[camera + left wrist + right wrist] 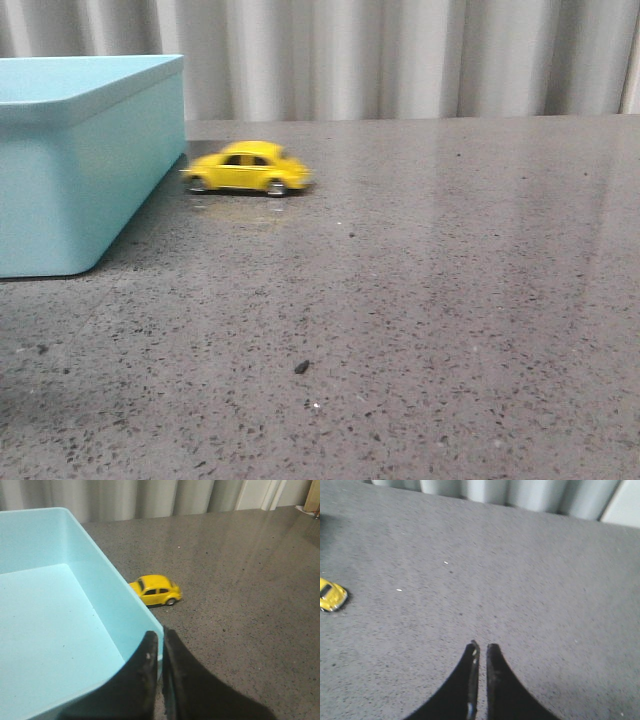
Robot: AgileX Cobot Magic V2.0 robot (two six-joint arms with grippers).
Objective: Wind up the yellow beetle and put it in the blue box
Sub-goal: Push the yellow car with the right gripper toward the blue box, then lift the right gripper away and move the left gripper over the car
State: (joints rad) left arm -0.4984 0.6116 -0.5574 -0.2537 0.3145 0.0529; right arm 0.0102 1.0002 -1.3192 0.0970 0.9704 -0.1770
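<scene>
The yellow beetle is next, and my left gripper should close on it at the middle of the sides [254,173] [157,593], just below its roof.
The yellow beetle [248,168] stands on its wheels on the grey table, right beside the blue box [80,160] at the far left. The left wrist view looks into the empty blue box [50,630], with the yellow beetle [156,591] just past its wall. My left gripper [160,634] hangs shut and empty above the box's near corner. My right gripper [482,647] is shut and empty over bare table, well away from the yellow beetle [331,595], which shows at that view's edge. Neither gripper appears in the front view.
The speckled grey table [430,300] stretches from the box to the right. A pale pleated curtain [400,60] runs along its far edge. A small dark speck [301,367] lies on the tabletop near the front.
</scene>
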